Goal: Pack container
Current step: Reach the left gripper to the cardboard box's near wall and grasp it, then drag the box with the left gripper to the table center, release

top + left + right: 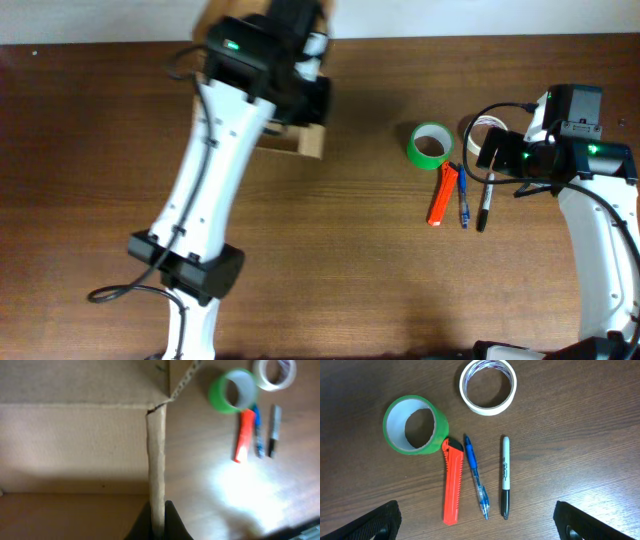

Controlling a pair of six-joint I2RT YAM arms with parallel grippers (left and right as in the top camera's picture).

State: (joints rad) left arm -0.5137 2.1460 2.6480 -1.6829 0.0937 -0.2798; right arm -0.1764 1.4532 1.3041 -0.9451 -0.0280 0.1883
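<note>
My left gripper will let go of the tan cardboard container on the bare table (350, 140) close beside the green tape roll.
The tan cardboard container (300, 141) is held in the air at the back left, mostly hidden under my left arm. In the left wrist view its open inside and side wall (156, 460) fill the left half of the frame. My left gripper (159, 521) is shut on the top edge of that wall. My right gripper (477, 521) is open and empty, hovering above the items; it also shows in the overhead view (492, 152). Below it lie a green tape roll (440, 430), a white tape roll (487, 409), an orange box cutter (452, 482), a blue pen (476, 477) and a black marker (505, 477).
The items lie in a cluster right of the container: green tape (415, 150), white tape (478, 127), cutter (442, 195), pen (463, 200), marker (485, 205). The dark wooden table (340, 280) ends at a pale wall at the back.
</note>
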